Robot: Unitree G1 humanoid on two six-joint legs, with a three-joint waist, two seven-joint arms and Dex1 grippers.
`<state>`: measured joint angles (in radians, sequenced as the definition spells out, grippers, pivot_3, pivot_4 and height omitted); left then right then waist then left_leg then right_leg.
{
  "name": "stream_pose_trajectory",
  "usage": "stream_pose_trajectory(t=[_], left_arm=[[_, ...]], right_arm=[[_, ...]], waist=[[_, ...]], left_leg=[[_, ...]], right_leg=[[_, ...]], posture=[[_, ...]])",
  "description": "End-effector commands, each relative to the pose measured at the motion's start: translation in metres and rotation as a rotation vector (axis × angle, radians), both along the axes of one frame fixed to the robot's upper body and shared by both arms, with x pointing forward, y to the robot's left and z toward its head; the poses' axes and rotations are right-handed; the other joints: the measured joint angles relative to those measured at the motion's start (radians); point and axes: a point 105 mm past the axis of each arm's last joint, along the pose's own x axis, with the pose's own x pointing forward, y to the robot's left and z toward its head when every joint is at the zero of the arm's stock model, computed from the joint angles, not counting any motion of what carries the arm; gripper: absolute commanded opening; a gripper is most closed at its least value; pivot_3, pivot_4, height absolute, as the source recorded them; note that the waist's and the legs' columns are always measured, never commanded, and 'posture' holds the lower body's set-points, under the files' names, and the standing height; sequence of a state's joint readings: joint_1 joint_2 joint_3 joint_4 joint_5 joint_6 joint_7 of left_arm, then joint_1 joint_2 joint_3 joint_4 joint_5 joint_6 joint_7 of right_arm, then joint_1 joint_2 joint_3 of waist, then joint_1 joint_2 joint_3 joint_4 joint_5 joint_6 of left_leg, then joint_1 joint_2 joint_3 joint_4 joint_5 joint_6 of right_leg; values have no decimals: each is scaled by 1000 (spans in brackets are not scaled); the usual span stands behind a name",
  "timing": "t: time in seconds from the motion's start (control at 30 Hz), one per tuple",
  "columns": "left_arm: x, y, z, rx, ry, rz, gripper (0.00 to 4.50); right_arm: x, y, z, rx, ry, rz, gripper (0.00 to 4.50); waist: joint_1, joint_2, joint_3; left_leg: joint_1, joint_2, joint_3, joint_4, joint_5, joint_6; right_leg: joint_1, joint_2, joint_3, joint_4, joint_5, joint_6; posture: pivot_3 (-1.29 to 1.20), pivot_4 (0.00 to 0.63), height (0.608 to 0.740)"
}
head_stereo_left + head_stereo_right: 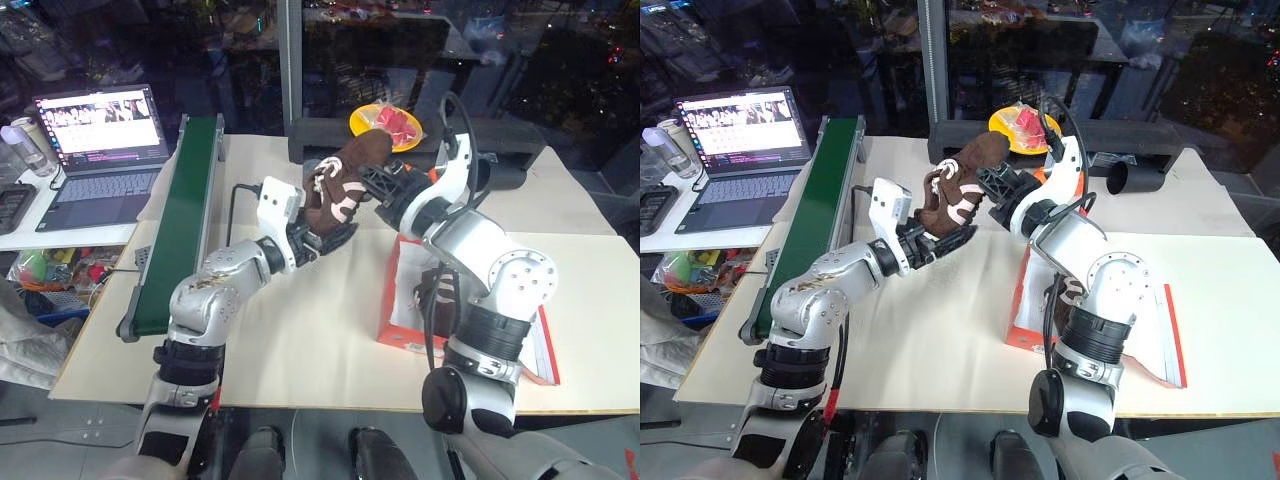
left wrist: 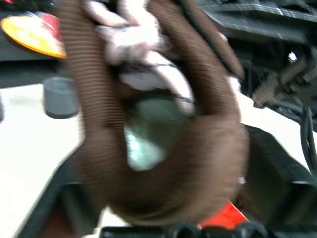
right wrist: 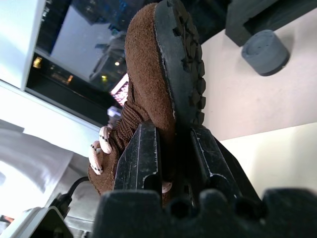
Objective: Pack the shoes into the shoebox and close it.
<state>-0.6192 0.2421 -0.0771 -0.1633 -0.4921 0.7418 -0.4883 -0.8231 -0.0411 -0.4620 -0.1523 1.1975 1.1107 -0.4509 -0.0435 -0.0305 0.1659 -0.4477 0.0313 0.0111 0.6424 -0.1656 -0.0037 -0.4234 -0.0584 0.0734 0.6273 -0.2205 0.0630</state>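
The robot's right gripper needs to release the brown shoe, now hanging in the air above the table, in the open shoebox, between the dark shoe and the shoebox's side (image 1: 409, 298).
One brown shoe (image 1: 345, 180) with white laces hangs in the air above the table, toe raised toward the back. My right gripper (image 3: 171, 134) is shut on it, its two fingers clamping the sole and side. My left gripper (image 1: 325, 235) sits under the shoe's heel, open, with a finger on either side of the heel opening (image 2: 153, 129). The red-orange shoebox (image 1: 400, 335) lies open on the table under my right arm. Another dark shoe (image 1: 440, 290) with white laces lies inside it, mostly hidden by the arm. The lid (image 1: 545, 355) is folded out flat to the right.
A long green conveyor (image 1: 185, 210) runs along the table's left side. A laptop (image 1: 100, 140) stands on a side table beyond it. At the back are a yellow plate (image 1: 385, 122) with red items and a black cylinder (image 1: 1130, 177).
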Motion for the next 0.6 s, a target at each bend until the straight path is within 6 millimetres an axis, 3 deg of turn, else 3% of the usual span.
stream_pose_trajectory(t=[0.03,0.17,0.47,0.6], left_arm=[[-9,2,-7,66,-18,-57,4490],[-15,9,-18,153,-50,-99,4490],[-27,13,-33,234,-70,-192,4490],[-28,9,-32,226,-76,-199,4490]], right_arm=[[5,-60,18,-44,-54,-252,332],[1,-85,15,-158,-26,-320,332],[-33,-106,-59,-491,255,-184,332],[-41,-110,-71,-548,301,-147,332]], waist=[[2,1,0],[3,1,1],[0,2,1],[2,2,1]], left_leg=[[0,0,0,0,0,0],[-2,0,0,0,0,0],[-1,1,0,-2,0,1],[-1,0,0,-2,0,1]], right_leg=[[0,0,0,0,0,0],[-1,0,0,-1,0,0],[-1,0,0,0,-2,-2],[0,-1,0,-1,-2,-2]], posture=[[0,150,740],[0,150,740],[0,150,740],[0,150,740]])
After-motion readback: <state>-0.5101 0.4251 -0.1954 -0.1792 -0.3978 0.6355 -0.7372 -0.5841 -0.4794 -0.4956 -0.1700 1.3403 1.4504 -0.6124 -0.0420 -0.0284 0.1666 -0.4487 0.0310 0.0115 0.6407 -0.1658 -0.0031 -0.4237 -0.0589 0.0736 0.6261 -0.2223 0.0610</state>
